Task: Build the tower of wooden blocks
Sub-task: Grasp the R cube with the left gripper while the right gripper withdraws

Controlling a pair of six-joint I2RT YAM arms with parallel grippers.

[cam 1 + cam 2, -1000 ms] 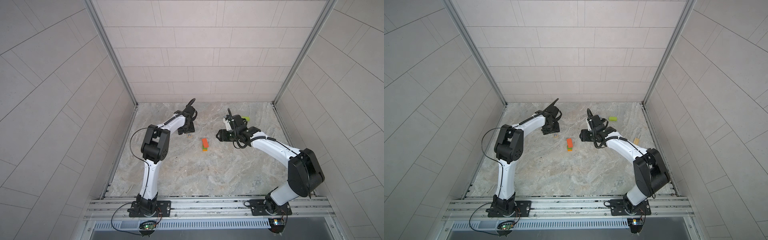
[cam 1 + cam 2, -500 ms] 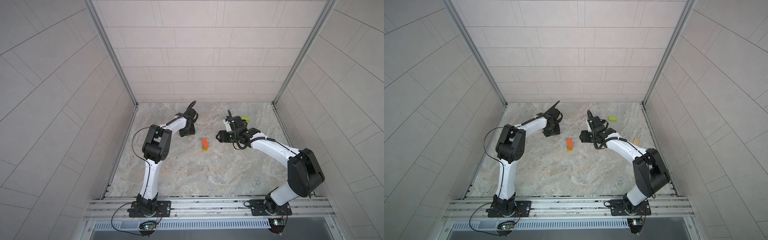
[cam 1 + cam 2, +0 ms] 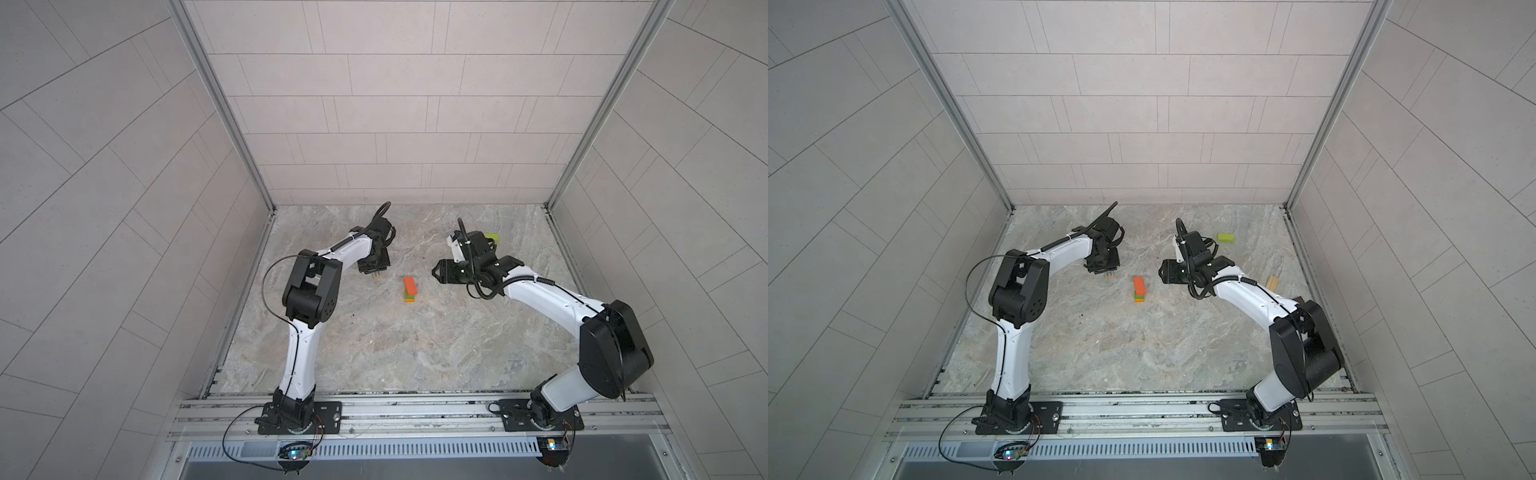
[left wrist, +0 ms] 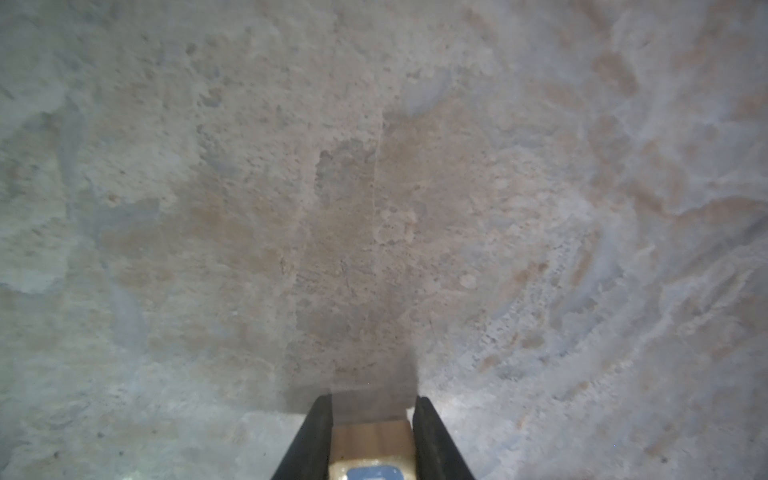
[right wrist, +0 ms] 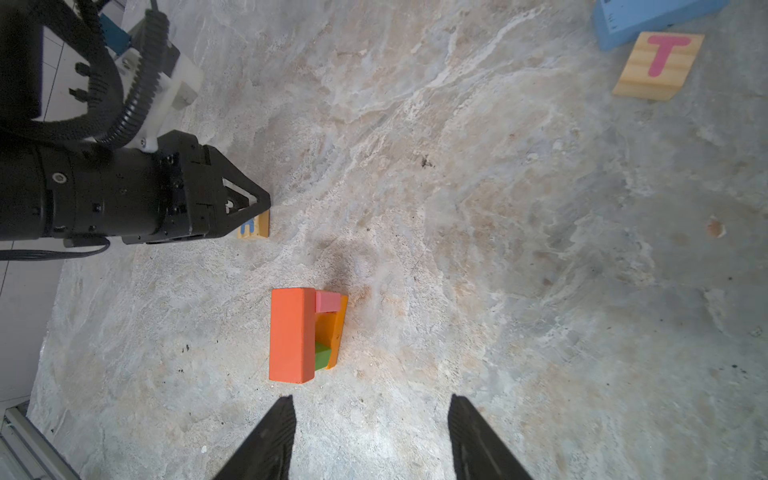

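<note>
My right gripper is to close on the exposed end [image 3: 377, 274] [image 5: 261, 227] of the tan lettered cube, taking it over from my left gripper's fingers.
The tower [image 3: 410, 289] [image 3: 1139, 288] is a short stack on the floor: an orange brick on top, pink and green pieces under it, and an orange base [image 5: 299, 334]. My left gripper [image 3: 376, 272] [image 3: 1106, 272] [image 4: 372, 401] points down at the floor to the tower's left. It is shut on a tan lettered cube [image 4: 372, 440] [image 5: 255, 226] with a blue letter, both fingers flush against its sides. My right gripper [image 3: 434, 274] [image 3: 1160, 272] [image 5: 371, 401] stands open and empty just right of the tower.
A lime block [image 3: 493, 238] [image 3: 1225, 237] lies behind the right arm. A tan block [image 3: 1273, 284] lies near the right wall. A blue block [image 5: 648, 16] and a tan cube with a pink T [image 5: 658, 64] lie together on the floor. Walls close in on three sides.
My left gripper has come down over the tan cube and its jaws have closed in on it. The right arm and the tower have not moved.
</note>
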